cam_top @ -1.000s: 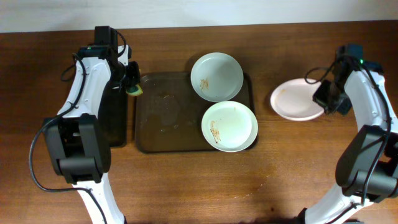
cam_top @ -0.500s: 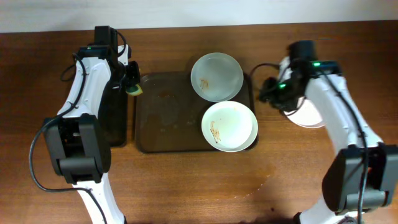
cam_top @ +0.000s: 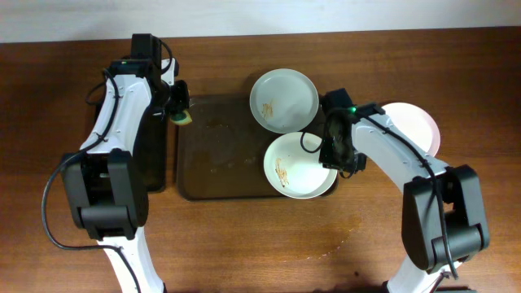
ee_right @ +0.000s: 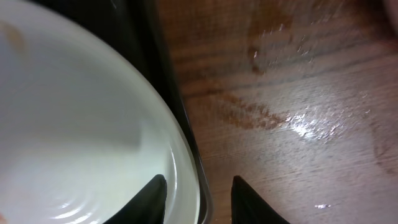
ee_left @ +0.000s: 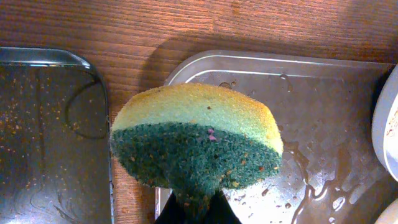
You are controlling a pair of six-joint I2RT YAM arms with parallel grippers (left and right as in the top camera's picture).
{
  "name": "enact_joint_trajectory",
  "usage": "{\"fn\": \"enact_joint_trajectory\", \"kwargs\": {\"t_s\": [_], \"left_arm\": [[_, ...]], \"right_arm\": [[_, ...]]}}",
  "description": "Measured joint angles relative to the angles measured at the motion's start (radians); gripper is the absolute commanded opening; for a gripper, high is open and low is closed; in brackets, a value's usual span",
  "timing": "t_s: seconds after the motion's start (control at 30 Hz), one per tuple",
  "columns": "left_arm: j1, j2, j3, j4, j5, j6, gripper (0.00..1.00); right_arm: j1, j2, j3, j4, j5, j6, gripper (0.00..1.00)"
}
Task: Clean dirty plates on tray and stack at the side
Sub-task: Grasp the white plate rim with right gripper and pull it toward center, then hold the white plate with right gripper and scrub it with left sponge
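The near plate is against the edge of the brown tray, far from the sponge, so my right gripper will take the plate's rim (ee_right: pixel 190 186) and bring it closer before wiping.
The brown tray (cam_top: pixel 212 155) holds two white plates: a far one (cam_top: pixel 283 99) and a near one (cam_top: pixel 299 165), both with brown smears. A third white plate (cam_top: pixel 415 124) lies on the table to the right. My left gripper (cam_top: pixel 176 111) is shut on a yellow-green sponge (ee_left: pixel 196 143) over the tray's far left corner (ee_left: pixel 261 68). My right gripper (ee_right: pixel 198 199) is open, its fingers astride the right rim of the near plate (ee_right: pixel 74 124) and the tray edge (ee_right: pixel 163 81); from overhead it is at the plate's right edge (cam_top: pixel 335 156).
A narrower black tray (cam_top: pixel 151 155) lies left of the brown tray; it also shows in the left wrist view (ee_left: pixel 43 124). Wet patches mark the wooden table (ee_right: pixel 292 118) right of the tray.
My right arm has swung left from the plate on the table to the right rim of the near plate on the tray. The left arm barely moved.
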Motion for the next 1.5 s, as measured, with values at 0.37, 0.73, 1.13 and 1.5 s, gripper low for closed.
{"fn": "enact_joint_trajectory", "kwargs": {"t_s": [0.37, 0.73, 1.13, 1.5], "left_arm": [[0.000, 0.000, 0.000, 0.015, 0.000, 0.000, 0.01], [0.000, 0.000, 0.000, 0.026, 0.000, 0.000, 0.01], [0.000, 0.000, 0.000, -0.004, 0.000, 0.000, 0.01], [0.000, 0.000, 0.000, -0.013, 0.000, 0.000, 0.01]], "right_arm": [[0.129, 0.000, -0.025, 0.040, -0.255, -0.075, 0.04], [0.322, 0.134, 0.097, 0.310, -0.241, 0.215, 0.05], [0.322, 0.137, 0.097, 0.387, -0.134, 0.259, 0.49], [0.322, 0.209, 0.102, 0.537, -0.132, 0.290, 0.04]]}}
